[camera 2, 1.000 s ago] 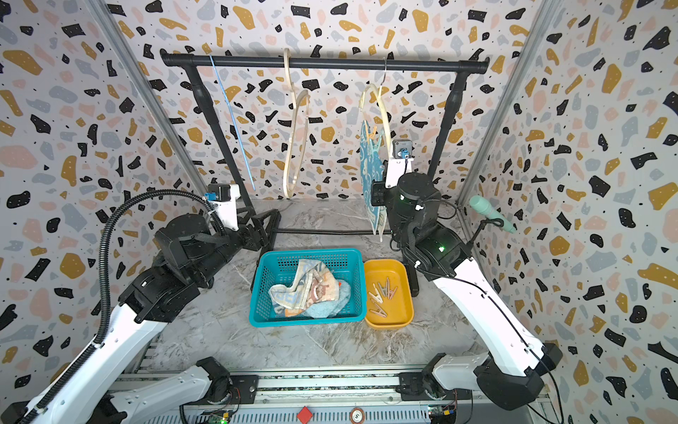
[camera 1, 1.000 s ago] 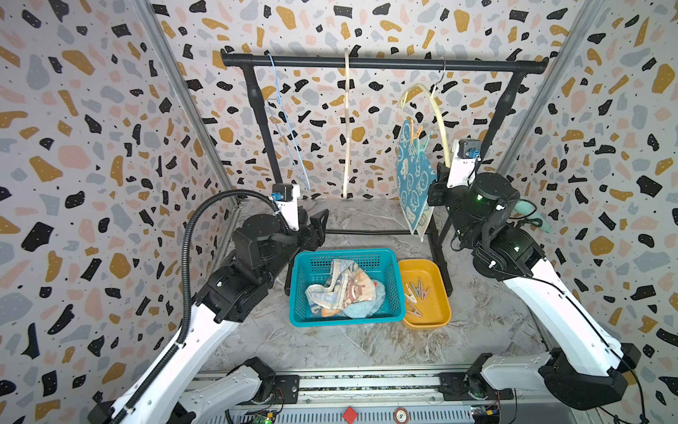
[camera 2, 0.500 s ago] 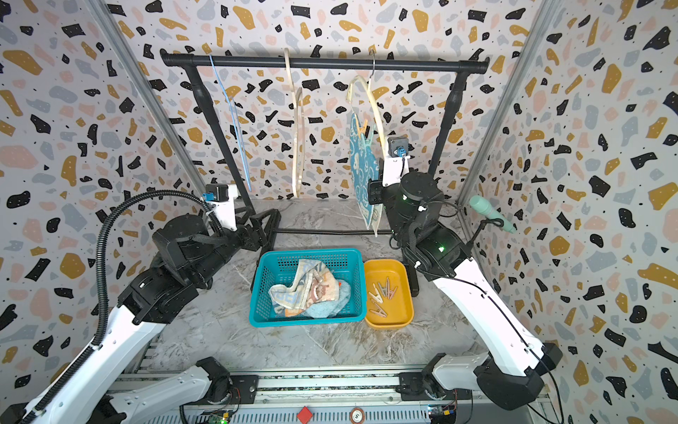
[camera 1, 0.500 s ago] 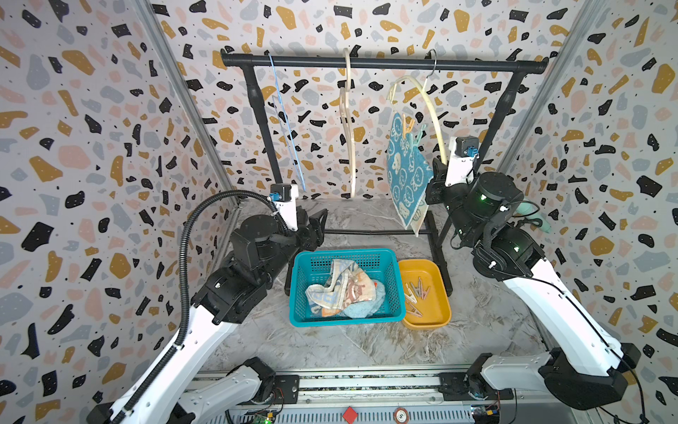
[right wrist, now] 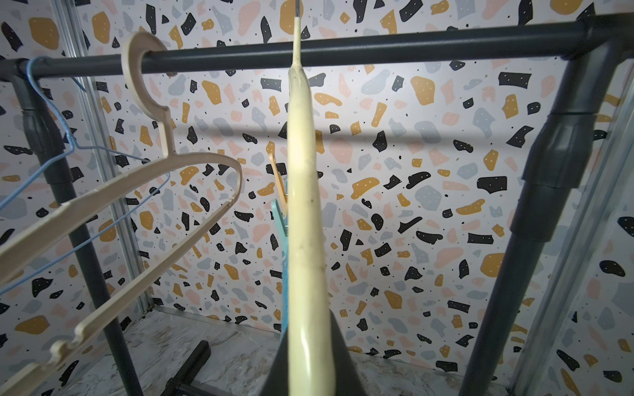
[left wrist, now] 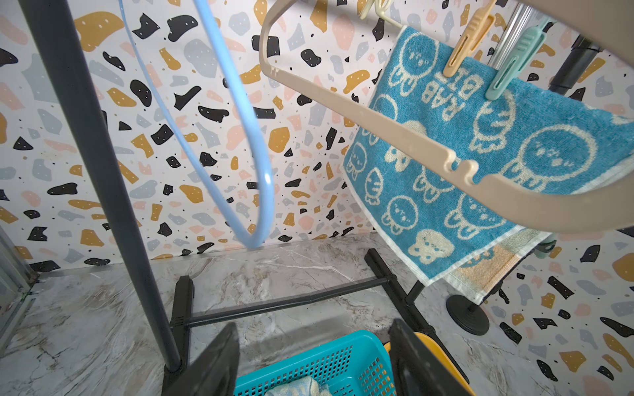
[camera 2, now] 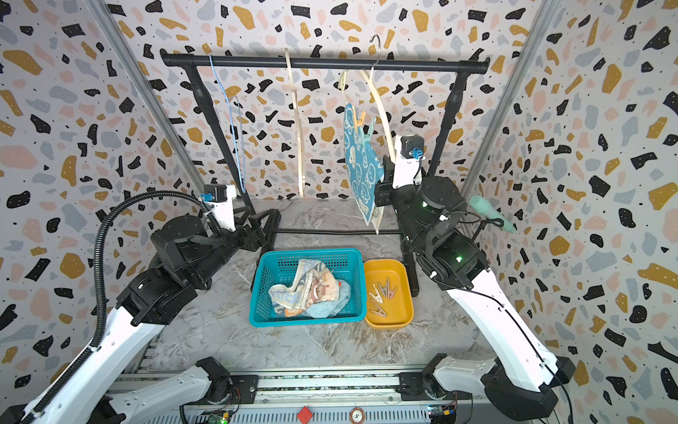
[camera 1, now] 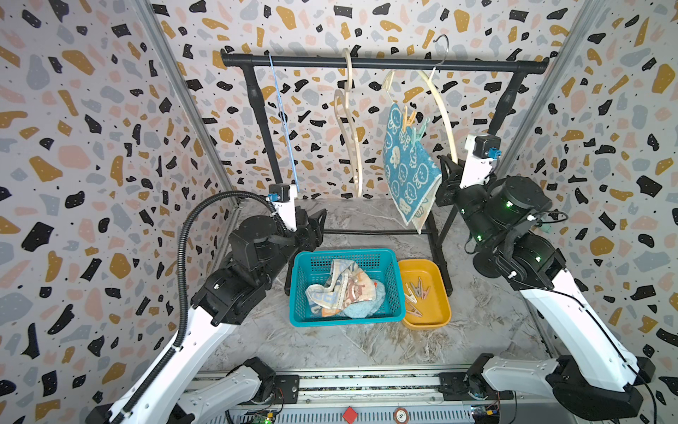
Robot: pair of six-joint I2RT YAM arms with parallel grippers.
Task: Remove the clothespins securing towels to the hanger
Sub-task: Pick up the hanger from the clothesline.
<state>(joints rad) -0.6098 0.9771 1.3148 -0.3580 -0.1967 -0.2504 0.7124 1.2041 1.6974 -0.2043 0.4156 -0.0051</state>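
My left gripper needs to next grab the cream hanger by its metal hook's base (camera 1: 431,75), just above where the arms meet.
A teal rabbit-print towel (camera 1: 407,172) (camera 2: 361,165) (left wrist: 480,154) hangs from a cream hanger (camera 1: 445,121) (camera 2: 383,110) (right wrist: 305,223) at the rail's right. A peach clothespin (camera 1: 409,118) (left wrist: 466,41) (right wrist: 279,181) and a mint clothespin (camera 1: 421,128) (left wrist: 514,58) (right wrist: 278,219) pin its top edge. My right gripper (camera 1: 449,172) (camera 2: 385,176) (right wrist: 308,360) is shut on the hanger's lower arm, beside the towel. My left gripper (camera 1: 319,224) (camera 2: 269,224) (left wrist: 314,343) is open and holds nothing, raised at the left of the basket. A striped towel (camera 1: 341,290) and a pale blue towel (camera 1: 363,308) lie in the basket.
A teal basket (camera 1: 345,253) and a yellow tray (camera 1: 436,279) holding several loose clothespins (camera 1: 416,293) stand mid-table. On the black rail (camera 1: 385,63) also hang a bare beige hanger (camera 1: 348,139) and a blue wire hanger (camera 1: 284,124). The rack's foot bars (left wrist: 291,301) cross the floor.
My right gripper has shifted slightly right with the cream hanger's end, and the hanger and towel have swung with it. The left arm has not moved.
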